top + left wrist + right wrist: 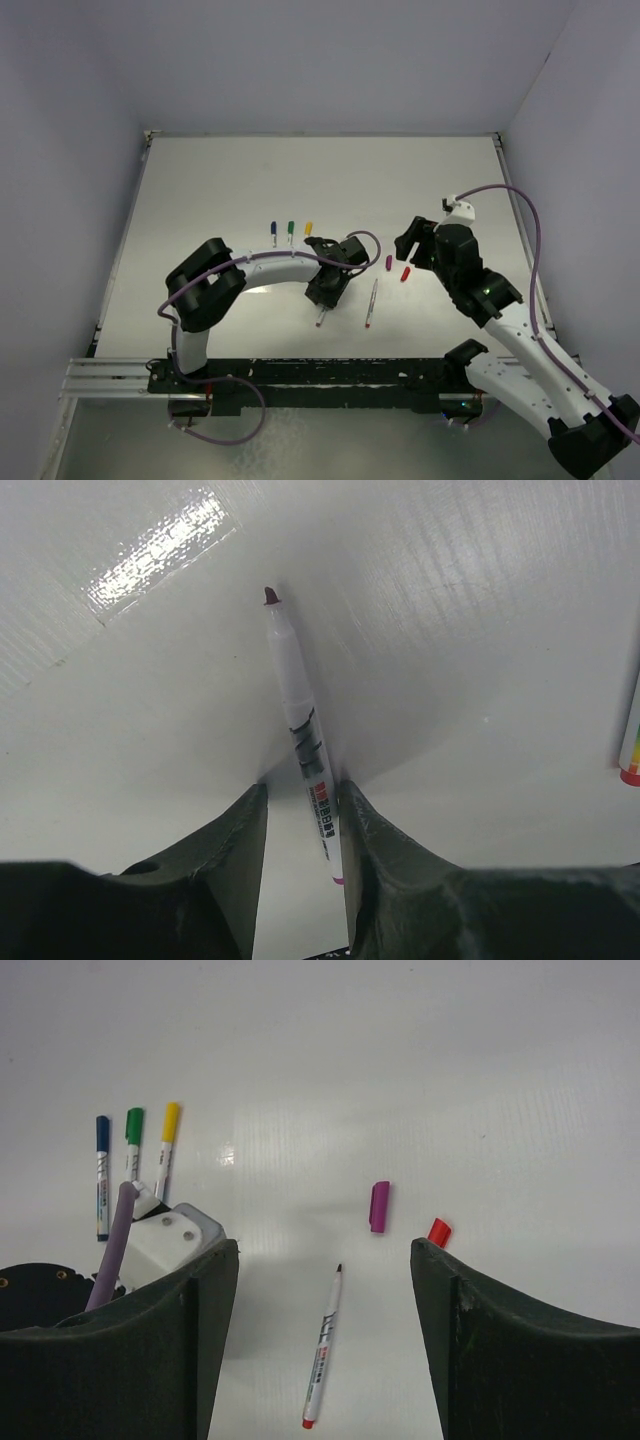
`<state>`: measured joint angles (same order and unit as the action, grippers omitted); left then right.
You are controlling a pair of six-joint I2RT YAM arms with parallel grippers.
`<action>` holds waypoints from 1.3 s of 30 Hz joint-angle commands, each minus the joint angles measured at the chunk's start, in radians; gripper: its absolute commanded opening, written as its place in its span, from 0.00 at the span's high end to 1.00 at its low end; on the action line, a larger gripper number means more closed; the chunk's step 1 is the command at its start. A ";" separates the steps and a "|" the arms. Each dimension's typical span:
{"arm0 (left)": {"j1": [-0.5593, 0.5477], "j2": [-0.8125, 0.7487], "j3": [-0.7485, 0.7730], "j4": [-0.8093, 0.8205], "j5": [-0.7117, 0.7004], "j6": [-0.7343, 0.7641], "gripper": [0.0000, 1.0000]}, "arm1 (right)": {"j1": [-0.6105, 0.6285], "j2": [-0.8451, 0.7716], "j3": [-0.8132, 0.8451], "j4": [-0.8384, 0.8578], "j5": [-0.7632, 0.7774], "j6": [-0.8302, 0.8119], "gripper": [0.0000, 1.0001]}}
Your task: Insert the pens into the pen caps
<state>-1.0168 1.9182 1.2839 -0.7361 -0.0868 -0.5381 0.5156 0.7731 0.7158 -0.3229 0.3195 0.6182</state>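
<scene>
The robot's right gripper needs to next move down to the purple cap's middle [389,263] [379,1208], next to the red cap, and close there.
My left gripper [324,296] [302,798] is low over the table with its jaws either side of a pale pen [300,730] that has a dark purple tip. The pen touches the right finger [365,825], and a gap shows on the other side. The pen's back end pokes out toward the near edge in the top view [320,320]. A second pen [371,303] [324,1360] with a red end lies loose to the right. The purple cap [388,262] [379,1206] and the red cap [406,272] [439,1231] lie beyond it. My right gripper [408,243] [325,1260] hovers open and empty above them.
Three capped pens, blue [273,232] [102,1175], green [290,230] [133,1140] and yellow [308,230] [166,1145], lie side by side behind the left gripper. The red-ended pen also shows at the right edge of the left wrist view [630,745].
</scene>
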 commanded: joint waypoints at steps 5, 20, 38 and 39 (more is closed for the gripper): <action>-0.005 0.073 -0.046 0.040 0.042 -0.005 0.65 | -0.004 0.004 0.036 0.039 -0.022 0.012 0.29; -0.004 0.143 -0.092 0.131 0.123 -0.005 1.00 | -0.005 -0.002 0.051 0.010 0.030 0.029 0.30; 0.001 -0.163 -0.097 0.090 -0.042 -0.002 1.00 | -0.026 0.238 0.162 -0.051 0.103 0.061 0.43; 0.006 -0.194 -0.104 0.103 -0.037 -0.008 1.00 | -0.034 0.261 0.166 -0.046 0.081 0.060 0.44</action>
<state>-1.0180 1.8477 1.2018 -0.6483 -0.0605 -0.5377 0.5072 0.9691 0.8345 -0.3691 0.4477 0.6643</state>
